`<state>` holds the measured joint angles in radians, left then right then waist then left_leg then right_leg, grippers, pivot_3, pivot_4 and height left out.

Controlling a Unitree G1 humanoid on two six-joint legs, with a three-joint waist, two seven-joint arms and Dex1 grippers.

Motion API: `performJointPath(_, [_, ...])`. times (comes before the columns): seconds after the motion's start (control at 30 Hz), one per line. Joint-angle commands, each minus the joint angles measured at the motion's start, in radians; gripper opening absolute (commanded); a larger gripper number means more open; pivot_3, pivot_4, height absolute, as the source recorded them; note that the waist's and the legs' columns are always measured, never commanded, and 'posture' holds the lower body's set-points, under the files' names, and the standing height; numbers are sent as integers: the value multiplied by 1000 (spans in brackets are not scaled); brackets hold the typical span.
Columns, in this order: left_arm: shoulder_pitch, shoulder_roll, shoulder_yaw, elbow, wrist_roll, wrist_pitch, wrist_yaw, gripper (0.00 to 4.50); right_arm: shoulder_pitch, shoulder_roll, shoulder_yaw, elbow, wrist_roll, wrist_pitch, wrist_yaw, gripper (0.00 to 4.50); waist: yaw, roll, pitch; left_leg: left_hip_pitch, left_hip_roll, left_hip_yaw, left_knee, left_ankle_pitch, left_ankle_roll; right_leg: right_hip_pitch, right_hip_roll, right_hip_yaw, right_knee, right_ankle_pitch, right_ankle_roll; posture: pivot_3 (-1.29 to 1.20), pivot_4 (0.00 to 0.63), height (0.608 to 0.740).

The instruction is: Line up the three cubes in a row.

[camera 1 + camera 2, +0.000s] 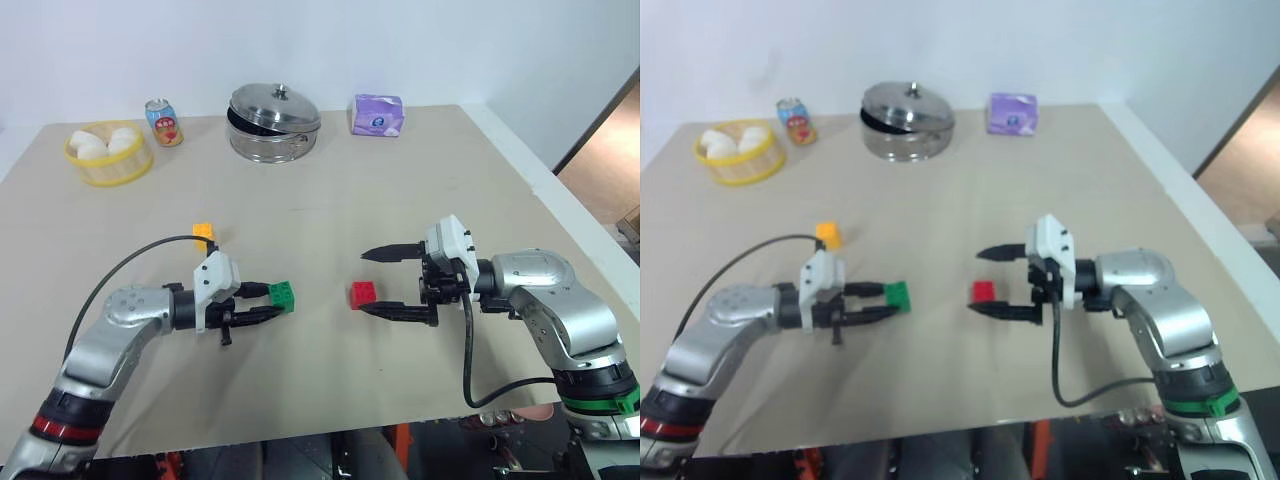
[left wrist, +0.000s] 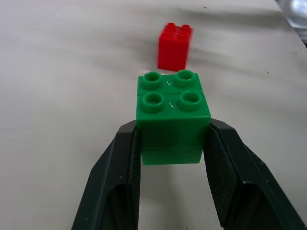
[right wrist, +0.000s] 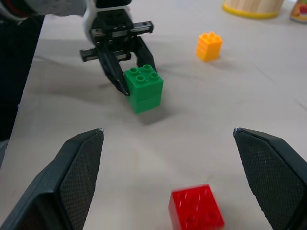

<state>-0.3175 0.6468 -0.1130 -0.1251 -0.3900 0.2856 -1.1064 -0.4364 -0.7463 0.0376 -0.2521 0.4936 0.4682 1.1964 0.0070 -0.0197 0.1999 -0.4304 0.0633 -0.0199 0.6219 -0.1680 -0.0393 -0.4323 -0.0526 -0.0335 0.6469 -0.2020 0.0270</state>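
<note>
My left gripper is going to put the green cube down on the bare table a short gap from the red cube (image 1: 302,299).
My left gripper (image 1: 276,300) is shut on the green cube (image 1: 284,296), its fingers (image 2: 127,165) pressing the cube's two sides low over the table. The red cube (image 1: 363,294) stands on the table just to the right of the green one, a short gap between them. My right gripper (image 1: 366,282) is open and points left, its two fingers spread wide to either side of the red cube (image 3: 196,208) without touching it. The yellow-orange cube (image 1: 204,233) sits alone further back on the left, behind my left arm.
Along the table's far side stand a yellow basket (image 1: 108,165) of white buns, a soda can (image 1: 163,122), a lidded steel pot (image 1: 274,124) and a purple tissue pack (image 1: 377,114). The table's right edge (image 1: 560,195) runs diagonally beside my right arm.
</note>
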Motion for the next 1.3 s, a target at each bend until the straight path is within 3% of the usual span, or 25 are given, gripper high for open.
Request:
performJointPath(0.03, [-69,-17,-8,100,21,-82,-60,1283,0,-12,-23,-37,13,-16,-1,4500,-1,0,0,0,0,0,0,0,0,-1,1,1,0,0,0,0,150,740])
performJointPath(0.37, [-192,-80,-51,254,58,-155,-148,1283,-2,-9,-15,-37,7,-22,-13,4500,0,0,0,-2,0,1,1,0,0,-2,1,3,0,1,2,0,150,740])
performJointPath(1.3, [-278,-157,-88,395,133,-231,-211,1283,13,-6,-5,-45,-5,-30,-29,4500,0,0,0,-2,0,1,4,1,1,-2,2,4,1,3,3,0,150,740])
